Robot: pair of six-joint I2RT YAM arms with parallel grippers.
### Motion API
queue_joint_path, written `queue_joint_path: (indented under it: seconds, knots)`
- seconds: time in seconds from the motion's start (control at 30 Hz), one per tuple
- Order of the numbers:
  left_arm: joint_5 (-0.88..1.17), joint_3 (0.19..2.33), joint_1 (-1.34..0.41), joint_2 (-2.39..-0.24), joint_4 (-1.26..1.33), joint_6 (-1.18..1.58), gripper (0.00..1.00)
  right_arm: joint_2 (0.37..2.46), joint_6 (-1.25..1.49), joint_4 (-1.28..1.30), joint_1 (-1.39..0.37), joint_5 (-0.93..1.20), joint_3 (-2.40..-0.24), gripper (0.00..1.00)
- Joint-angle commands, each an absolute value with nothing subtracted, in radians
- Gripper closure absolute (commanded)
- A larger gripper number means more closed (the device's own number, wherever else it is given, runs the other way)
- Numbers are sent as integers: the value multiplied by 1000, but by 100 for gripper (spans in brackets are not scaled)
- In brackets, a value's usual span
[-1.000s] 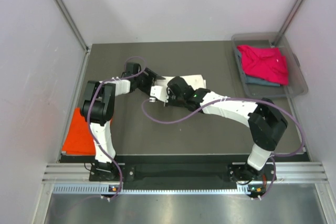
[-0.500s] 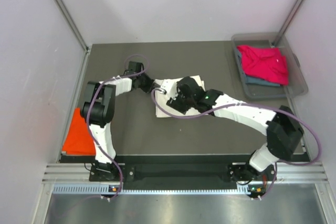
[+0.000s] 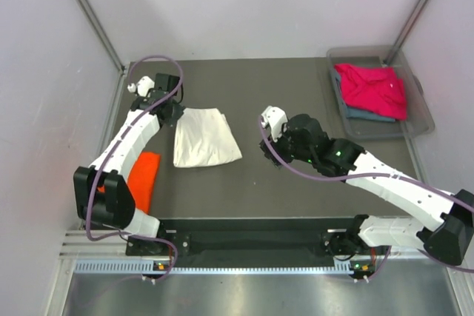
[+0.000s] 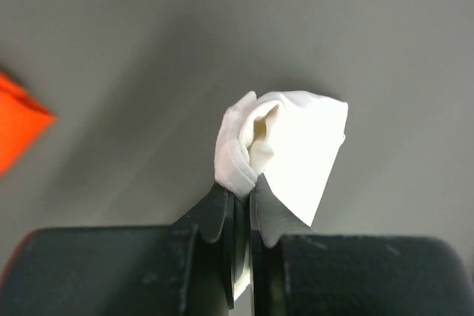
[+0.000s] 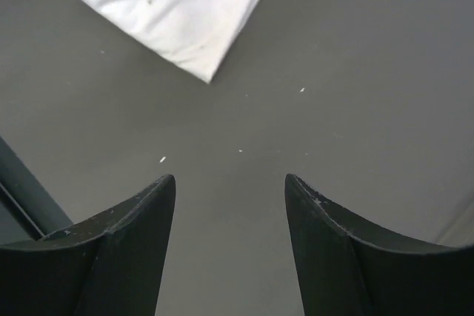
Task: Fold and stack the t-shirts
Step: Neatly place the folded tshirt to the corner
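The cream-white t-shirt will go down flat on top of the orange t-shirt (image 3: 137, 183), and I will set it there with my left gripper.
A folded cream-white t-shirt (image 3: 206, 137) lies flat on the dark table, left of centre. My left gripper (image 3: 172, 112) is at the shirt's top left corner, shut on a bunched fold of the white cloth (image 4: 248, 149); in the left wrist view the gripper (image 4: 241, 192) pinches that fold between its tips. An orange t-shirt (image 3: 145, 175) lies at the table's left edge beside the left arm, and its corner (image 4: 18, 127) shows in the left wrist view. To the right of the white shirt my right gripper (image 3: 268, 138) hovers open (image 5: 229, 179) over bare table, with only the shirt's corner (image 5: 170, 5) ahead.
A clear plastic bin (image 3: 355, 51) stands at the back right, holding a magenta-pink t-shirt (image 3: 374, 86) on top of a grey-blue one (image 3: 363, 114). Grey walls close in the table on both sides and at the back.
The left gripper shut on the white shirt's corner and pulled it left. The right gripper opened, let go and drew back to the right, so the shirt now lies uncovered.
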State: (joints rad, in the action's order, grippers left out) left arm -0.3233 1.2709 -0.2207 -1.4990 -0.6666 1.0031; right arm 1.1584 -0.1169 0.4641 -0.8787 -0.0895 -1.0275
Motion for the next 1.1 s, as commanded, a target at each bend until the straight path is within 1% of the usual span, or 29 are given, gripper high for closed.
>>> queue_joint_path:
  seconds: [0.0, 0.07, 0.1, 0.13, 0.23, 0.3, 0.57, 0.87, 1.07]
  knots:
    - [-500, 1346, -210, -1465, -770, 934, 100, 1117, -63, 462, -870, -35, -999, 40]
    - [-555, 1412, -207, -1501, -846, 927, 100, 1109, -45, 465, -870, -28, -988, 41]
    - [-587, 1493, -206, -1517, -933, 933, 100, 1105, -40, 466, -871, -23, -986, 41]
    - [-651, 1531, -203, -1544, -969, 936, 100, 1100, -35, 469, -871, -15, -983, 41]
    - [-725, 1630, -175, -1575, -1040, 925, 100, 1091, -28, 477, -873, -15, -982, 42]
    - [-732, 1664, -129, -1580, -1055, 925, 100, 1088, -28, 483, -871, -17, -985, 42]
    - [-684, 1634, 66, -1572, -1028, 852, 100, 1057, -32, 508, -871, -40, -974, 43]
    - [-718, 1637, 146, -1526, -1081, 833, 100, 1092, -26, 496, -871, -17, -986, 44]
    - [-713, 1597, 186, -1494, -1101, 828, 100, 1126, -37, 491, -873, -3, -1012, 45]
